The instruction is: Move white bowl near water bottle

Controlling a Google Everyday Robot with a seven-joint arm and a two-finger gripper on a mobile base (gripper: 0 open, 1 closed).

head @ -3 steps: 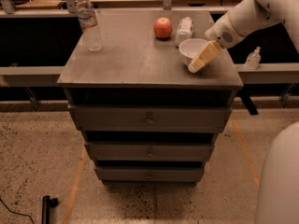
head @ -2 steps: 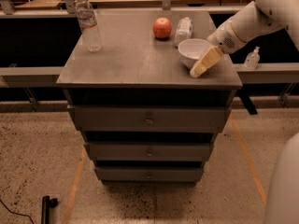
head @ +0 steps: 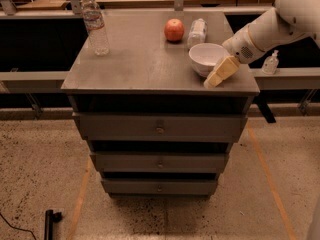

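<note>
The robot's gripper needs to next take hold of the white bowl by its rim (head: pixel 226 56), on the side away from the water bottle.
The white bowl (head: pixel 206 57) stands upright on the right side of the grey cabinet top (head: pixel 140 64), near its front edge. The water bottle (head: pixel 95 25) stands upright on the left side, about midway between front and back, well apart from the bowl. My gripper (head: pixel 221 72) reaches in from the right on a white arm (head: pixel 270 26). Its tan end lies against the bowl's front right rim, low over the cabinet's front right corner.
A red apple (head: pixel 174 30) and a short whitish bottle (head: pixel 197 32) sit just behind the bowl. A small pump dispenser (head: pixel 270 63) stands on a ledge off the right side. The cabinet has three drawers below. A dark tool (head: pixel 49 220) lies on the floor.
My gripper has slid a little toward the front right corner along the bowl's rim. The bowl has shifted slightly toward the front. Bottle and apple have not moved.
</note>
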